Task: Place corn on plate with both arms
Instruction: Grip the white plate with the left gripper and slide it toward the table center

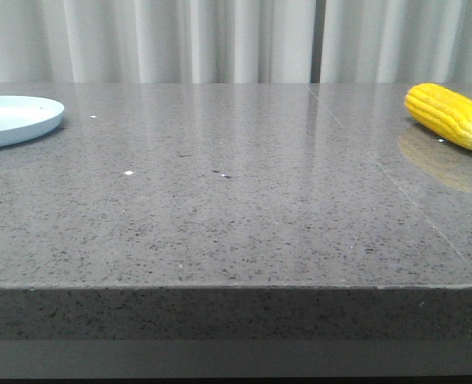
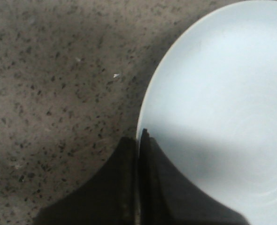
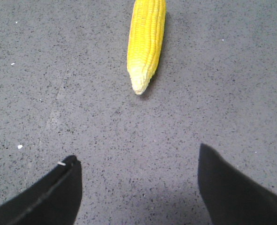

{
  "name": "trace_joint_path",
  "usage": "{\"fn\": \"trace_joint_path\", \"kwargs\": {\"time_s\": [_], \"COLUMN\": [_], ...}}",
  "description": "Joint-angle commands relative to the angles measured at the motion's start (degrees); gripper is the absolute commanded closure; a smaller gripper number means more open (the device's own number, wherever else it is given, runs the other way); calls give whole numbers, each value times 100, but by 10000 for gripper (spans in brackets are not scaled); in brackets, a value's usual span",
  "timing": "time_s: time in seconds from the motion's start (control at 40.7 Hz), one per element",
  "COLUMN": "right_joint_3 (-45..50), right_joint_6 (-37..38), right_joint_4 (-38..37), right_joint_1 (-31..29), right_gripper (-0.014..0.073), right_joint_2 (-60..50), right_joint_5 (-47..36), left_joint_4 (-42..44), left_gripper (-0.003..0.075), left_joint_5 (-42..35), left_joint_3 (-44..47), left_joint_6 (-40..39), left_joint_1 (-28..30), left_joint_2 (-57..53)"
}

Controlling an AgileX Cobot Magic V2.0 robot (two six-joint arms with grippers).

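I need to release the white plate from my left gripper on the bare middle of the grey speckled table (image 1: pixel 209 147), toward the curtains.
The yellow corn (image 1: pixel 452 116) lies on the grey speckled table at the far right. In the right wrist view the corn (image 3: pixel 146 42) points its pale tip at my right gripper (image 3: pixel 137 153), which is open and empty, a short way off from the cob. The white plate (image 1: pixel 12 118) rests at the far left of the table. In the left wrist view my left gripper (image 2: pixel 139 133) is shut, with the rim of the plate (image 2: pixel 223 93) running into the thin gap between the fingers. Neither gripper shows in the front view.
The grey speckled stone table (image 1: pixel 236 208) has a front edge close to the camera. A seam (image 1: pixel 380 168) runs across its right part. Pale curtains (image 1: pixel 220 40) hang behind the table.
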Motion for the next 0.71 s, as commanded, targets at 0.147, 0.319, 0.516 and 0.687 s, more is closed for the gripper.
{"fn": "trace_joint_path", "kwargs": {"time_s": [0.147,0.319,0.516,0.687], "right_joint_3": [-185,-185,-185,-185], "right_joint_6": [2,2,2,2], "right_joint_4": [-12,-12,-12,-12], "right_joint_1": [-32,-32,-32,-32], "right_gripper": [51,51,51,51], "right_joint_2": [43,43,43,43], "right_joint_5": [-422,-422,-422,-422], "left_joint_4": [-206,-256,-266,-266], "left_gripper": [741,741,741,741], "left_joint_5": [696,785,741,741], "left_joint_3": [-1055,-1418,-1414,-1414], "left_joint_6": [133,133,133,133], "left_joint_1": [-737,-1474,-2281,-2851], "left_joint_2": [-420,-420,-344,-146]}}
